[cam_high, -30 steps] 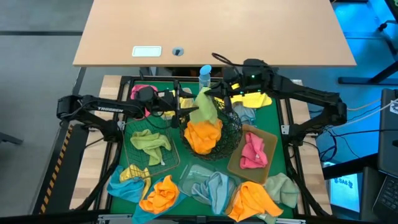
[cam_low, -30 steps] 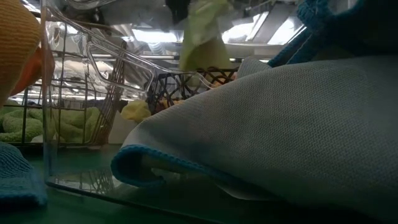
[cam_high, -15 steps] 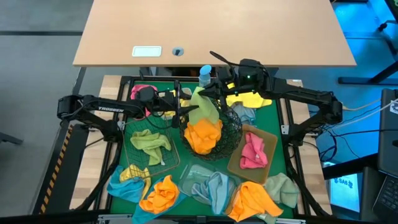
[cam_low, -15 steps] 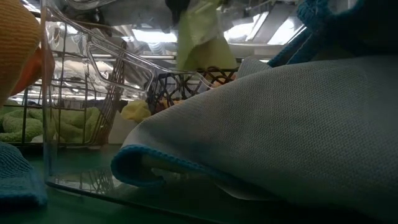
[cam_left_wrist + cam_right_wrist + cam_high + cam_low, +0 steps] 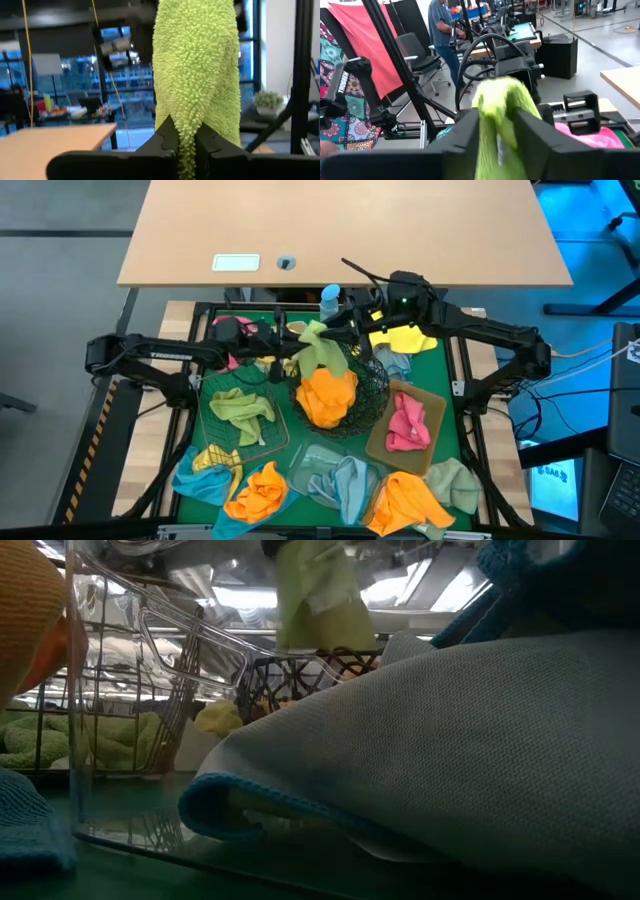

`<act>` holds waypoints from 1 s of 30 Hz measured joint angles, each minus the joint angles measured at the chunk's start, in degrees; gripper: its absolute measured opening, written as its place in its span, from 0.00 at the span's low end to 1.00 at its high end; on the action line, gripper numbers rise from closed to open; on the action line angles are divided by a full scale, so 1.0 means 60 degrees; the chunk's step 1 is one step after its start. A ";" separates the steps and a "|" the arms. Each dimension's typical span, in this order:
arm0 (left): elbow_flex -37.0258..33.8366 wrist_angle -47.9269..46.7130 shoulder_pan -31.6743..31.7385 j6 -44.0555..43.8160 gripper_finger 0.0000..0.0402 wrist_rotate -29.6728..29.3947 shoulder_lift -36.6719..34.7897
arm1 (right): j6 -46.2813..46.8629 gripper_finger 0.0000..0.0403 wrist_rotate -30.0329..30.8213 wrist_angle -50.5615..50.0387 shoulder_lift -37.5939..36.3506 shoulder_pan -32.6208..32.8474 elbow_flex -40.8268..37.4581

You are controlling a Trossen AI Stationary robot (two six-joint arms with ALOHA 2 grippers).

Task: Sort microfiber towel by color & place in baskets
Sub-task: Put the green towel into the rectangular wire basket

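My left gripper has the pale green towel to put down. Next, I let go of it with that gripper on top of the green towel in the wire basket (image 5: 243, 404).
A pale green microfiber towel (image 5: 322, 352) hangs in the air over the far rim of the round black wire bowl (image 5: 368, 395), between my two grippers. It also shows in the low view (image 5: 318, 600). My left gripper (image 5: 300, 348) reaches in from the table's left and is shut on the towel. My right gripper (image 5: 352, 328) comes from the right, and its fingers stand parted with the towel's other part (image 5: 500, 115) between them. An orange towel (image 5: 325, 395) lies in the bowl. My left gripper pinches a narrow bunched part of the green towel (image 5: 186, 147) between its two fingers, coming nearly level from the table's left. The towel runs on beyond the fingertips toward my right gripper, clear of the bowl. My right gripper has the towel between its parted fingers (image 5: 466, 135); whether they touch it I cannot tell.
A wire basket (image 5: 262, 442) at the left holds a green towel, a tan tray (image 5: 436, 402) holds a pink one, and a clear tray (image 5: 300, 470) holds light blue ones. Loose orange, blue and yellow towels lie along the near edge. A blue-capped spray bottle (image 5: 330, 298) stands at the far edge.
My left gripper has shut on the pale green towel, which until then hung from my right gripper alone. The towel's hanging part has been drawn a little toward the table's left and now spreads between the two grippers.
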 joint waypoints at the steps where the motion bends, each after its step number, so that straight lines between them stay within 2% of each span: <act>1: 0.0000 0.0003 0.0000 -0.0003 0.02 0.0001 -0.0180 | -0.0001 0.37 0.0002 -0.0150 0.0000 -0.0007 0.0115; 5: 0.0004 -0.0541 0.0000 -0.0473 0.02 0.0243 -0.1019 | 0.0000 0.51 0.0004 -0.1452 0.0000 -0.0152 0.0930; 10: 0.0004 -0.2126 0.0000 -0.1150 0.02 0.0947 -0.2221 | -0.0031 0.60 0.0378 -0.4218 -0.0004 -0.0567 0.2136; 16: 0.0007 -0.4776 0.0000 -0.2237 0.02 0.1687 -0.3618 | -0.0938 0.62 0.1526 -0.7254 -0.0004 -0.1137 0.3083; 24: 0.0007 -0.7263 0.0000 -0.3844 0.02 0.3022 -0.5158 | -0.1856 0.62 0.2722 -1.0644 0.0007 -0.1652 0.3178; 30: 0.0007 -0.9491 0.0000 -0.4024 0.02 0.3317 -0.6294 | -0.2117 0.62 0.3516 -1.1417 0.0004 -0.1708 0.2818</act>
